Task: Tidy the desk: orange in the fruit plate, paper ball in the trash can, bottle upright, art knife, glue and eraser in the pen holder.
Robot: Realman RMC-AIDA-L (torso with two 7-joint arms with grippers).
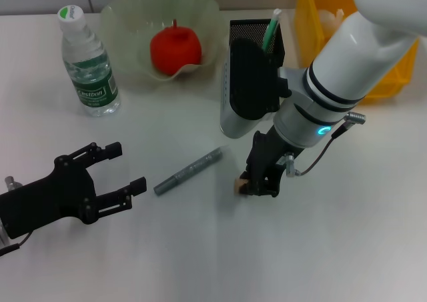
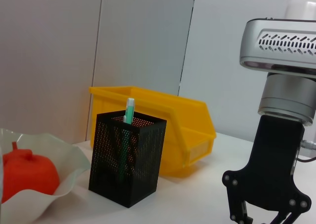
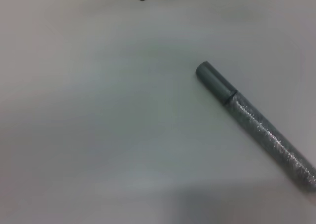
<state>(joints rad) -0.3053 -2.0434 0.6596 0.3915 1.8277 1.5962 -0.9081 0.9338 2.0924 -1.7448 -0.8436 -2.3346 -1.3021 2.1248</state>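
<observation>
The robot's right gripper will release the tan eraser, still down at the table, inside the black mesh pen holder [image 1: 251,39], next to the green-and-white stick.
My right gripper [image 1: 260,184] is down at the table, touching the tan eraser [image 1: 237,185], which peeks out at its tip. The silver-grey art knife [image 1: 188,171] lies flat on the table just beside it and also shows in the right wrist view [image 3: 261,130]. The black mesh pen holder [image 1: 257,52] stands behind the gripper with a green-and-white stick [image 1: 271,29] in it. The orange [image 1: 175,49] sits in the pale-green fruit plate [image 1: 127,15]. The bottle [image 1: 87,65] stands upright at the far left. My left gripper [image 1: 117,172] is open and empty at the near left.
The yellow trash can [image 1: 387,75] stands at the far right, partly hidden by my right arm, and also shows in the left wrist view [image 2: 187,125] behind the pen holder [image 2: 126,159]. Bare white table lies in front of both grippers.
</observation>
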